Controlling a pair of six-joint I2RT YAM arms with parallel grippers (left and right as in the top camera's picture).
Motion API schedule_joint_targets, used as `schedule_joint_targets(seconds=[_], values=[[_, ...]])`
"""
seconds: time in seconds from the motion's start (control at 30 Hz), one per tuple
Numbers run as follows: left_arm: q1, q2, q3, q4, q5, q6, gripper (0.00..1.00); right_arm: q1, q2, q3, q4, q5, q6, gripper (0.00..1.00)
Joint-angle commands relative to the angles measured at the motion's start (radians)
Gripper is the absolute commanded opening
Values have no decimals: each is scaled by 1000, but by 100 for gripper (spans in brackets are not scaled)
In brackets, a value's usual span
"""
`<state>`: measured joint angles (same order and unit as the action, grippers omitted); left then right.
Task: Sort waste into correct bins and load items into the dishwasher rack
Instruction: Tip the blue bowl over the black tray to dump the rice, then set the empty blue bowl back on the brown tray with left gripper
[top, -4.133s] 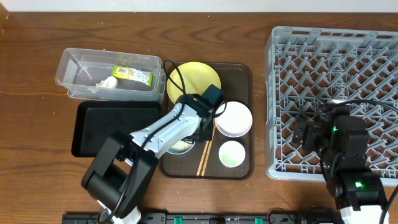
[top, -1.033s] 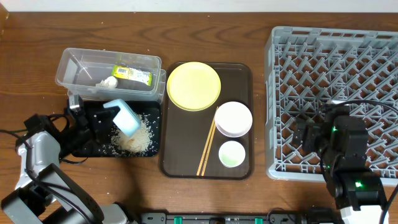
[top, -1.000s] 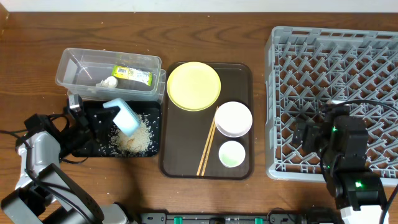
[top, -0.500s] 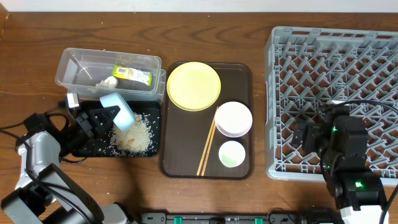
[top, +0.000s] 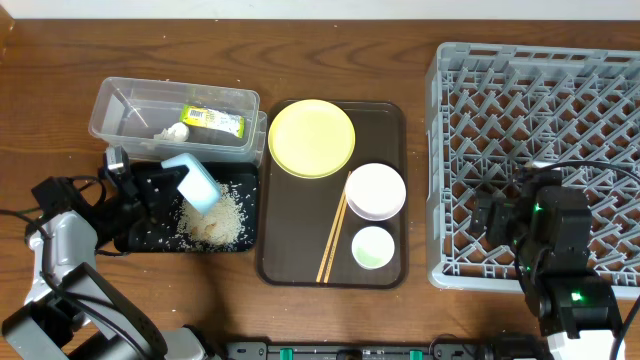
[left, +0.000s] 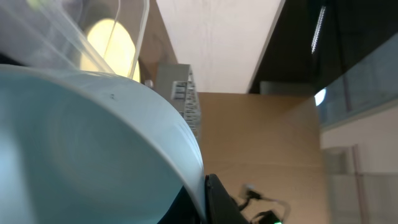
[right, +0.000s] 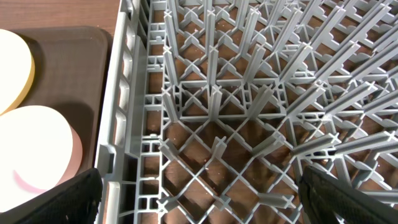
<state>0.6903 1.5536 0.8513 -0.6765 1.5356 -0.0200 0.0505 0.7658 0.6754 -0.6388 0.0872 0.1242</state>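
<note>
Next, my left gripper takes the pale blue bowl to the brown serving tray (top: 298, 217). It will put the bowl down there, between the chopsticks and the black tray.
My left gripper (top: 165, 183) is shut on the rim of the pale blue bowl (top: 193, 182) and holds it tipped on edge over the black tray (top: 145, 235); the bowl fills the lower left of the left wrist view (left: 81, 149). White rice (top: 213, 220) lies piled and scattered in that tray. The clear tub (top: 125, 110) behind holds the yellow-green wrapper (top: 212, 120) and white paper (top: 172, 131). The yellow plate (top: 311, 137), white bowl (top: 375, 191), green cup (top: 372, 247) and chopsticks (top: 331, 240) lie on the brown serving tray (top: 390, 125). My right gripper (right: 199, 193) is open over the grey rack (top: 540, 150), also seen in the right wrist view (right: 249, 93).
The brown wooden table (top: 60, 60) shows bare wood at the left and along the back. The rack's left wall (right: 121, 112) stands between my right gripper and the serving tray. Cables (top: 590, 170) trail over the rack by the right arm.
The left gripper carried the blue bowl from the serving tray to the black tray, where rice now lies. In the last second the tipped bowl shifted slightly left and back. The right arm has not moved.
</note>
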Motion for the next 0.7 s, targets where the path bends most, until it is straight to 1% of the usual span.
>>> schedule_joint_targets(seconds=[0.0, 0.03, 0.2, 0.3, 0.33, 0.4, 0.47, 0.57, 0.67], values=[[5, 8, 0, 1, -87, 113, 6, 7, 0, 22, -2, 13, -5, 99], [5, 8, 0, 0, -97, 113, 6, 7, 0, 22, -2, 13, -5, 99], [-19, -2, 0, -18, -55, 114, 6, 7, 0, 22, -1, 13, -5, 99], [-63, -33, 0, -16, -61, 114, 6, 7, 0, 22, -2, 13, -5, 99], [-87, -50, 1, -16, -83, 114, 6, 7, 0, 22, -2, 13, -5, 99], [-138, -84, 5, -17, -154, 113, 6, 7, 0, 22, -2, 13, -5, 99], [-205, -127, 6, -17, -259, 110, 7, 7, 0, 22, -2, 13, -5, 99], [-327, -195, 10, -12, -436, 82, 6, 7, 0, 22, -1, 13, -5, 99], [-470, -253, 11, 25, -592, 42, 6, 7, 0, 22, -1, 13, -5, 99]])
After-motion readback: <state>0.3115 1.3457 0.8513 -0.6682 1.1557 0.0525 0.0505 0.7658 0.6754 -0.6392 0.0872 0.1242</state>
